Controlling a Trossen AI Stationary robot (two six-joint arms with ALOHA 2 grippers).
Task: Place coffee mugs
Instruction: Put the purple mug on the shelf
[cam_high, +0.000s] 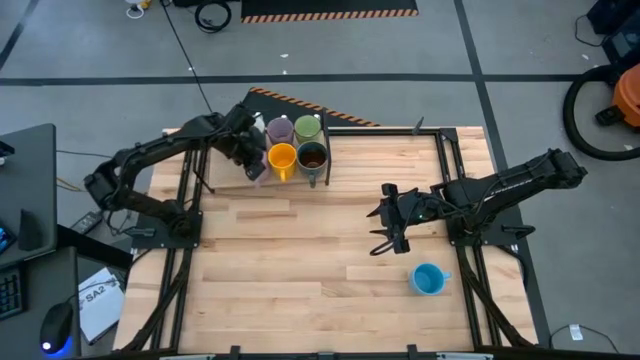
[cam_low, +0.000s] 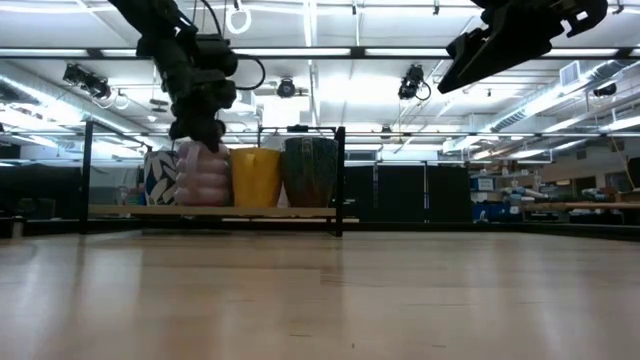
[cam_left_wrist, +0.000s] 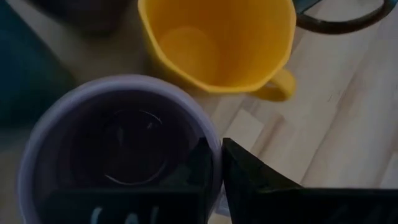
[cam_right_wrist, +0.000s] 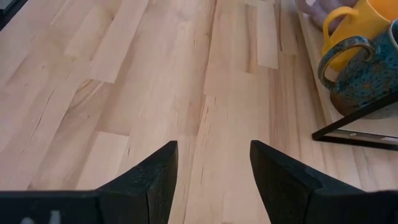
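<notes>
My right gripper is to go next to the blue mug on the near side of the table and grab the far side of the mug's rim (cam_high: 428, 265).
Several coffee mugs stand by their bases on a black-framed rack (cam_low: 300, 212) at the table's far left: lilac (cam_high: 279, 130), green (cam_high: 307, 128), orange (cam_high: 283, 157) and speckled teal (cam_high: 313, 158). My left gripper (cam_high: 254, 160) is shut on another lilac mug (cam_left_wrist: 118, 149) next to the orange mug (cam_left_wrist: 217, 43). In the low view this lilac mug (cam_low: 203, 175) stands level with the row. A blue mug (cam_high: 428, 279) sits on the table at the near right. My right gripper (cam_high: 385, 235) hovers open over bare wood, above and left of the blue mug. My left gripper pinches the lilac mug's rim wall (cam_left_wrist: 214, 152) on the side next to the orange mug, one finger (cam_left_wrist: 196, 168) inside the mug and one (cam_left_wrist: 255, 183) outside. The fingers slant down from above. The mug is upright; whether its base rests on the rack I cannot tell.
A patterned white mug (cam_low: 158, 177) shows at the left end of the row in the low view. The rack's black frame (cam_right_wrist: 354, 119) rises from the tabletop. Bare wood (cam_high: 300, 260) lies across the table's middle and near side.
</notes>
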